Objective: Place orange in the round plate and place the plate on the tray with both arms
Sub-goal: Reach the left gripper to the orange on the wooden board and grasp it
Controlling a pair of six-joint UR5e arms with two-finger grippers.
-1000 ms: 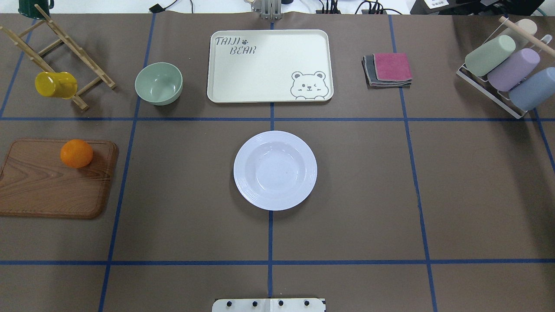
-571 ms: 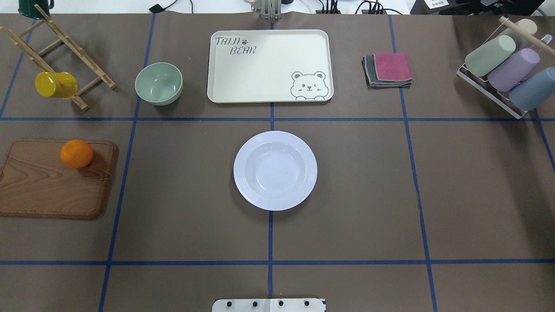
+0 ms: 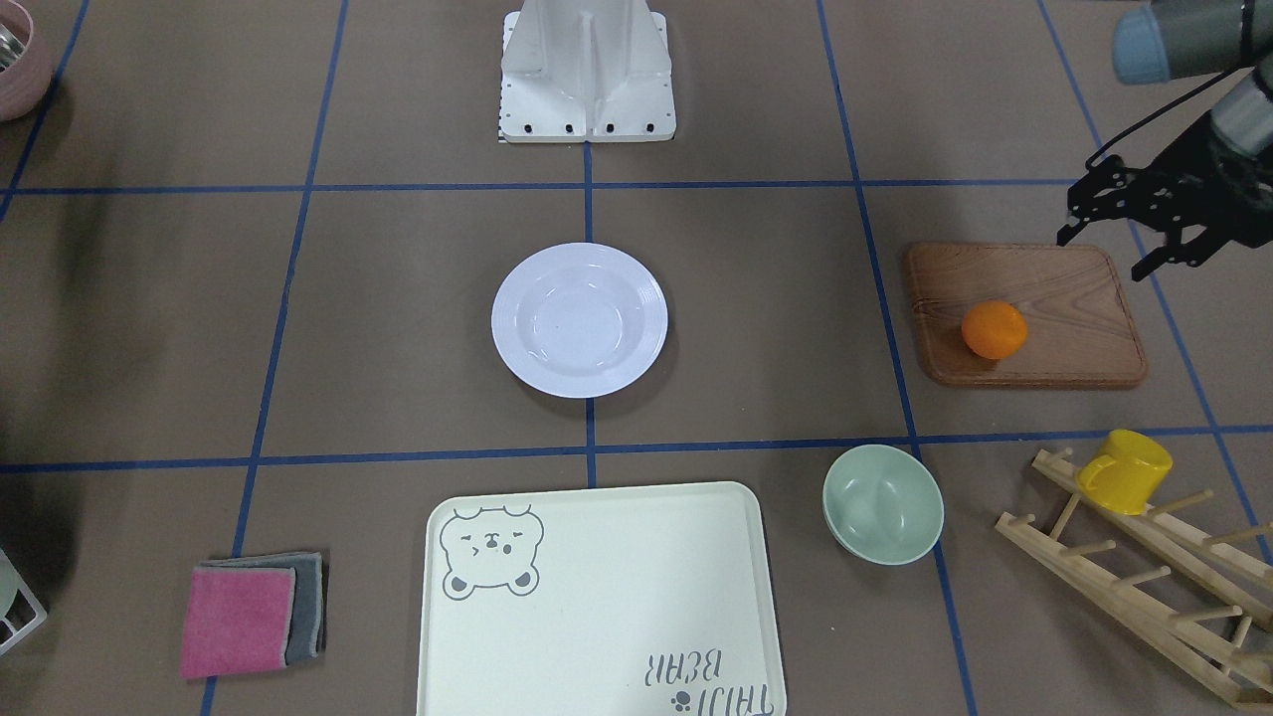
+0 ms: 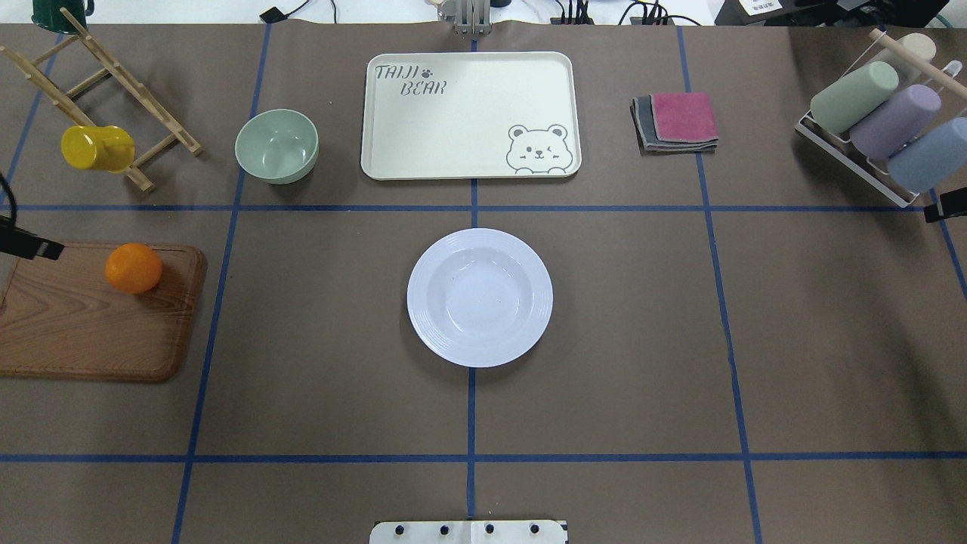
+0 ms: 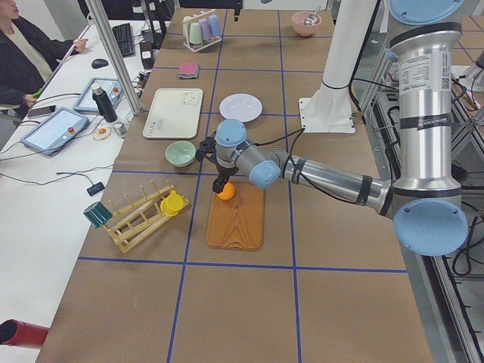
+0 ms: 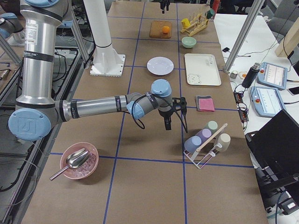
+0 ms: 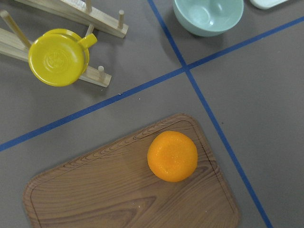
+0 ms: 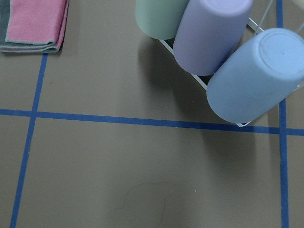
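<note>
My left gripper should next move over to the orange that is on the brown wooden board, and then close around the orange's middle [image 3: 994, 328] [image 7: 172, 156].
The orange [image 4: 134, 267] lies on a brown wooden board [image 4: 75, 332] at the table's left and also shows in the left wrist view [image 7: 172, 156]. The white round plate [image 4: 479, 297] sits empty at the table's middle. Beyond it lies the cream bear tray [image 4: 468, 113], also empty. My left gripper [image 3: 1106, 247] hangs open above the board's far left corner, short of the orange [image 3: 994, 329]. Only a black tip of it [image 4: 23, 243] shows overhead. Of my right gripper, a black tip [image 4: 944, 213] shows by the cup rack; the gripper is open.
A pale green bowl [image 4: 276, 145] stands left of the tray. A yellow mug [image 4: 97, 147] hangs on a wooden rack [image 4: 113, 83]. Folded cloths [image 4: 676, 121] and a rack of pastel cups [image 4: 880, 121] are at the right. A person [image 5: 23, 53] sits beyond the table.
Black tips of both grippers have come into the overhead view, one at the left edge by the board and one at the right edge. Orange, plate and tray have not moved.
</note>
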